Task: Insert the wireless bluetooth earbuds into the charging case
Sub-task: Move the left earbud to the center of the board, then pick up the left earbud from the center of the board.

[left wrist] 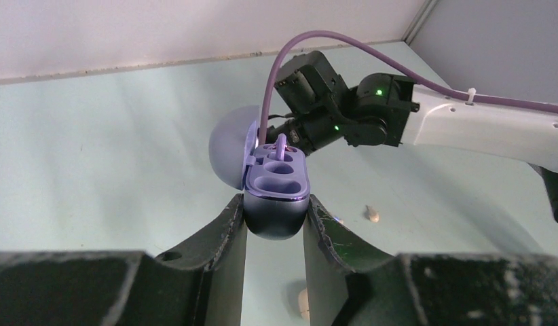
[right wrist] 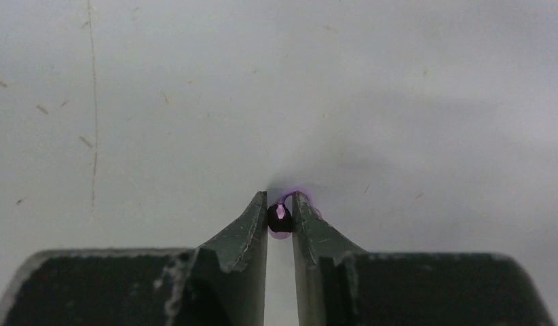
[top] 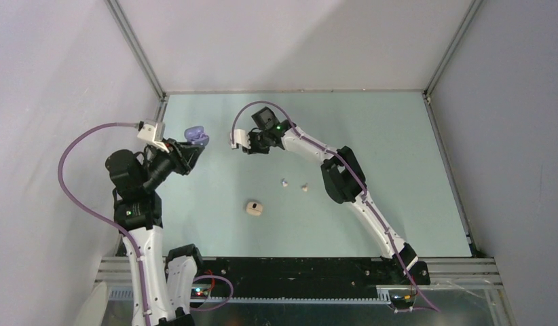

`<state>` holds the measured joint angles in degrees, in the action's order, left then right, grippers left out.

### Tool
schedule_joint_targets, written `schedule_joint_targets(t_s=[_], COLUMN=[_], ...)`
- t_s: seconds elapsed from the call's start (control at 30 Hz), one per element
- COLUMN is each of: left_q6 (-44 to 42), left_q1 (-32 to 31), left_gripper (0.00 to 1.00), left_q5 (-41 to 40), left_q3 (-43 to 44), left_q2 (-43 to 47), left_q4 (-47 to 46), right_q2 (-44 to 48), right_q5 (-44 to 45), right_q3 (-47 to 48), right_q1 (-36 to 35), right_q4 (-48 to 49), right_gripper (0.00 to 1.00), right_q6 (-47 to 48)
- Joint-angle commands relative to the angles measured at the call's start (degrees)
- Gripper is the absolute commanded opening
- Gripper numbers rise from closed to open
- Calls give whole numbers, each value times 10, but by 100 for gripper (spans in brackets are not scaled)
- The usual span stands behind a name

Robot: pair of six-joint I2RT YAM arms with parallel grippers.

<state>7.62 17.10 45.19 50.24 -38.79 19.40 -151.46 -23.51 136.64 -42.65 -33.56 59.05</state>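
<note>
Next, I put the purple earbud down and grab its curved band [right wrist: 301, 193], because my right gripper's fingers cover the earbud's ends that go into the charging case.
My left gripper [top: 192, 147] is shut on the open purple charging case [top: 197, 136] and holds it above the table at the far left. In the left wrist view its fingers [left wrist: 229, 224] clamp the case body [left wrist: 276, 210], lid swung back, wells facing up. My right gripper [top: 235, 142] is shut on a tiny purple earbud [right wrist: 280, 219], just right of the case. From the left wrist view another purple bud [left wrist: 282, 145] shows in the far well. Two loose buds, one pale [top: 284, 182] and one cream [top: 305, 187], lie on the table.
A closed cream-beige case [top: 254, 208] lies mid-table, nearer the arm bases; it also shows partly behind a finger in the left wrist view [left wrist: 301, 303]. The cream bud shows there too [left wrist: 372, 214]. Walls enclose the teal table [top: 371, 136] on three sides.
</note>
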Motion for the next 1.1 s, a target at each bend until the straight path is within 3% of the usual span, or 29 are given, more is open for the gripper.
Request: schedule_joint_targets(t_s=[0.0,0.1,0.37,0.57,0.8,1.07], left_q6=[33,49,27,-27,-50,-30], left_q1=[8,7,3,-44,-144,-224], left_gripper=[0,0,0,0,0,0], left_q5=[11,15,34,46,40,44], left_q3=[-7,-10,-24,-16,30,52], left_q2=[0,-7,-32,-88,-178,-251], left_q4=[-66,-91,-149,-168,-190,-241], right_q2=[80,114,218,334,444,468], right_q5=[46,80,129,165,277,246], right_q3=[-77,-107,-174,-344,-497,-579], right_q1=[1,6,63,120,166,203], right_q4=[22,51,-8,-52,-79,-62], right_gripper=[13,0,0,0,0,0], right_q6=[-75,-145,-462,-676,-778,-804])
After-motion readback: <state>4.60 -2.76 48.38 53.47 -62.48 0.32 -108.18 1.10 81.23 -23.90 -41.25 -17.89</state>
